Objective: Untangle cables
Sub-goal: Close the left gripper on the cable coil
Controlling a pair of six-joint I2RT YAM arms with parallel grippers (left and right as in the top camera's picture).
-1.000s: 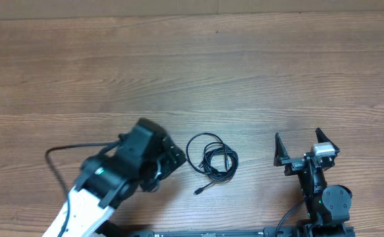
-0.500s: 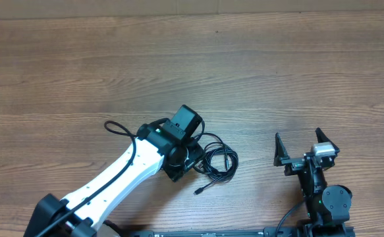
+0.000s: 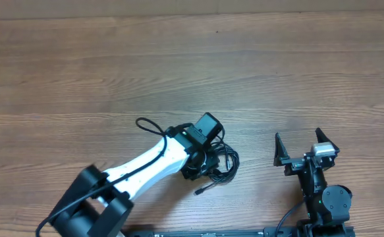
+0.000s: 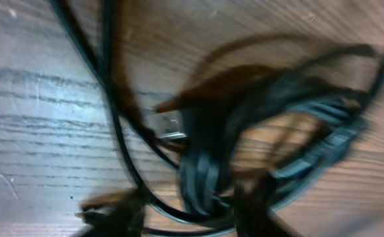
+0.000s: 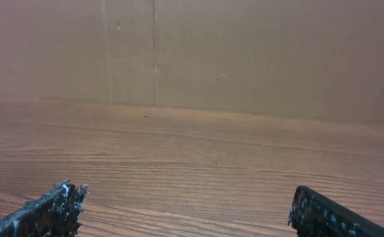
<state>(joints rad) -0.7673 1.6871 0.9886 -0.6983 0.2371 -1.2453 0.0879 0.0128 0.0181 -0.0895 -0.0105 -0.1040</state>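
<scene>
The left gripper has only the near edge of the cable bundle between its fingers, so it should open wide, back off and take the strands of cable (image 4: 203, 145) beside the silver plug.
The cables (image 3: 227, 162) are a small bundle of thin black loops on the wooden table, with one plug end (image 3: 197, 191) trailing toward the front edge. My left gripper (image 3: 202, 164) is down over the bundle's left part and hides it from above. In the left wrist view, blurred by motion, the cables (image 4: 205, 171) and a silver plug (image 4: 168, 125) fill the frame. My left gripper (image 4: 188, 214) has its fingers apart, with strands lying between them. My right gripper (image 3: 303, 146) stands open to the right of the bundle, and in its own view my right gripper (image 5: 188, 217) holds nothing.
The left arm's own wire (image 3: 149, 125) loops out behind its wrist. The right arm's base (image 3: 328, 201) sits at the front right edge. A brown wall (image 5: 244, 52) rises behind the table (image 3: 178, 59).
The left arm has swung right from beside the bundle to right over it, and its fingers have drawn closer together. The right arm has not moved.
</scene>
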